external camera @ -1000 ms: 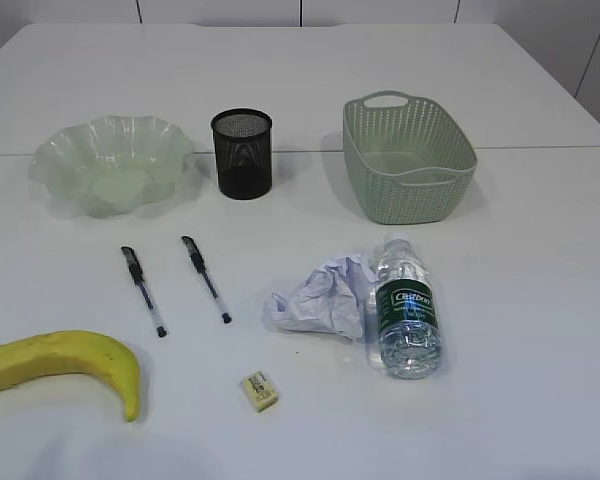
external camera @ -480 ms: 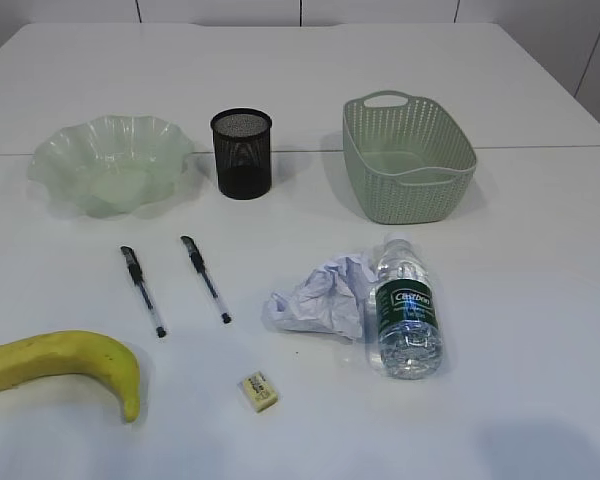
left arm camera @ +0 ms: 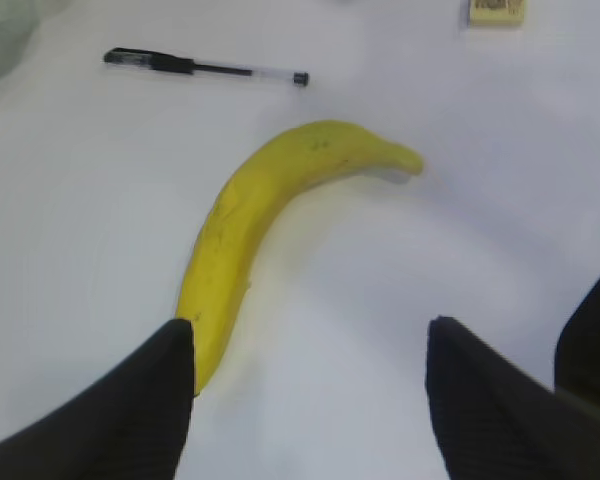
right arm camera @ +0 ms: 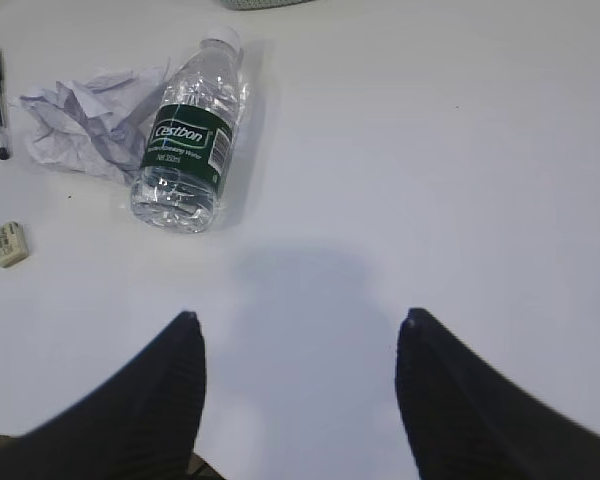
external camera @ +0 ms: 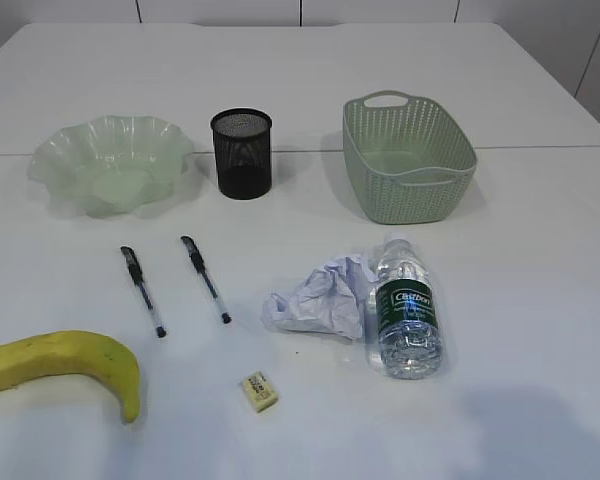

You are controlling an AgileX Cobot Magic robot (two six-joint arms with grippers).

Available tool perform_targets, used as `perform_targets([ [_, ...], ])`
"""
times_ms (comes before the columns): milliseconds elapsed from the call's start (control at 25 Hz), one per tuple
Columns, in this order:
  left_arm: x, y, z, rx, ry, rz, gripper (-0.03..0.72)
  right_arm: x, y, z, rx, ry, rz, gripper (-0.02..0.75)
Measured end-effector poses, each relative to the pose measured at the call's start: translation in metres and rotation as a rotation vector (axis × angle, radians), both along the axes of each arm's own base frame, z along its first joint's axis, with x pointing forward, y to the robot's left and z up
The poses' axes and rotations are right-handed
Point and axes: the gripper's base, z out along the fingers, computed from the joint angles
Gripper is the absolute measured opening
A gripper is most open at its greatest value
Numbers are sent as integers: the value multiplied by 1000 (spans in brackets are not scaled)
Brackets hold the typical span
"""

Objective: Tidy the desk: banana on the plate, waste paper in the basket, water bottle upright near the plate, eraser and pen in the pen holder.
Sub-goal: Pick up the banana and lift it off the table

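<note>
I need to next move my left gripper to the middle of the yellow banana (external camera: 44,355) (left arm camera: 234,228) and close it there, so both ends of the banana stick out.
The yellow banana (external camera: 65,365) lies at the front left, and in the left wrist view the banana (left arm camera: 270,210) curves away from my left gripper (left arm camera: 310,325), which hangs open above the table with its left finger over the banana's near end. The water bottle (external camera: 407,310) lies on its side against the crumpled waste paper (external camera: 320,298). Two pens (external camera: 143,291) (external camera: 205,279) and the eraser (external camera: 259,391) lie loose. My right gripper (right arm camera: 300,314) is open over bare table, short of the bottle (right arm camera: 185,140). Neither gripper shows in the exterior view.
At the back stand the pale green wavy plate (external camera: 55,150), the black mesh pen holder (external camera: 242,160) and the green woven basket (external camera: 410,195). A seam in the table runs behind them. A soft shadow lies on the table at the front right.
No object has moved. A shadow has spread over the front right of the table in the exterior view.
</note>
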Motion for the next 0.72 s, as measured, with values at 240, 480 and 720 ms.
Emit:
perform_targets([
  [240, 36, -11, -13, 106, 48, -129, 467, 0, 0, 0, 1, 1, -1, 448],
  [480, 79, -20, -27, 119, 72, -124, 452, 0, 0, 0, 1, 1, -1, 448],
  [720, 105, -21, -47, 180, 48, -131, 445, 0, 0, 0, -4, 0, 0, 448],
])
